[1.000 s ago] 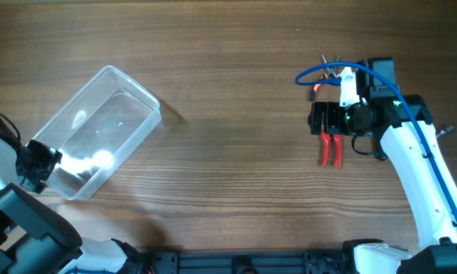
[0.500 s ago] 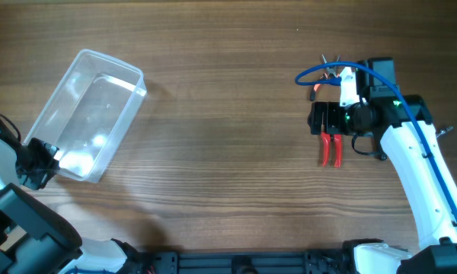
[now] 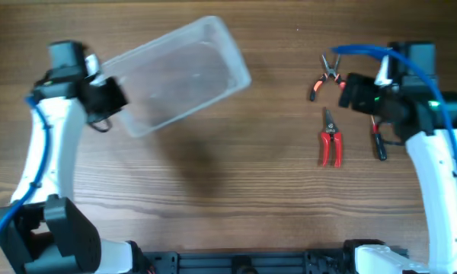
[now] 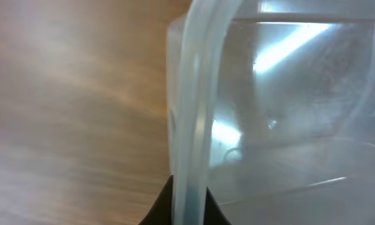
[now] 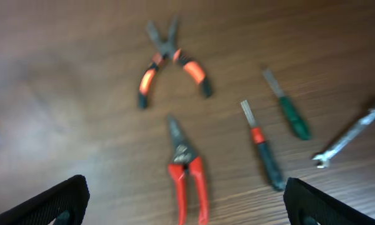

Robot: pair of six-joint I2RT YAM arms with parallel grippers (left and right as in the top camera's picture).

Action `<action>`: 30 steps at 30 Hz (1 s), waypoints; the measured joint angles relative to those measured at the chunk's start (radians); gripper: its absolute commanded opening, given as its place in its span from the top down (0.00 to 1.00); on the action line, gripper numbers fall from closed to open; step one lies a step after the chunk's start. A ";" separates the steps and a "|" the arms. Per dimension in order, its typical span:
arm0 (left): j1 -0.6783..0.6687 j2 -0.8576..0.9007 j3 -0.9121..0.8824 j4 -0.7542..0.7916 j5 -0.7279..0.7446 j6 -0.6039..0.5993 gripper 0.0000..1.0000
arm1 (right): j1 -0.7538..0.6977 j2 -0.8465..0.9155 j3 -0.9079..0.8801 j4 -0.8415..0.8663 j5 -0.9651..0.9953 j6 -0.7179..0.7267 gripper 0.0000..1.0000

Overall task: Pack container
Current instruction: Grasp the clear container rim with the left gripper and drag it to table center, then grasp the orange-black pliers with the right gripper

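Observation:
Next, I move my right gripper to the orange-and-black pliers and close it on the handle nearer the dark screwdriver (image 3: 342, 83) (image 5: 194, 71).
The container (image 3: 179, 72), a clear plastic tub, hangs tilted above the table's back left. My left gripper (image 3: 116, 97) is shut on its near rim. In the left wrist view the rim (image 4: 190, 112) runs up between the two dark fingertips of the left gripper (image 4: 189, 203), and the tub's inside fills the right half. My right gripper (image 3: 352, 91) stands open above the tools, holding nothing. In the right wrist view the right gripper (image 5: 187, 203) has its fingers wide apart, with the red-handled pliers (image 5: 187, 172) on the table between them.
On the right of the table lie orange-and-black pliers (image 3: 325, 76), red-handled pliers (image 3: 331, 144) and a dark screwdriver (image 3: 378, 141). The right wrist view also has a green-handled tool (image 5: 287, 106) and a small wrench (image 5: 350, 134).
The left gripper closed on the container's rim, lifted it and swung it from the front left to the back. The right arm rose away from the red pliers.

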 measured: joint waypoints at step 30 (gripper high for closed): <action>-0.251 0.158 0.007 0.104 -0.049 0.092 0.00 | -0.104 -0.002 0.011 -0.152 0.021 -0.003 0.00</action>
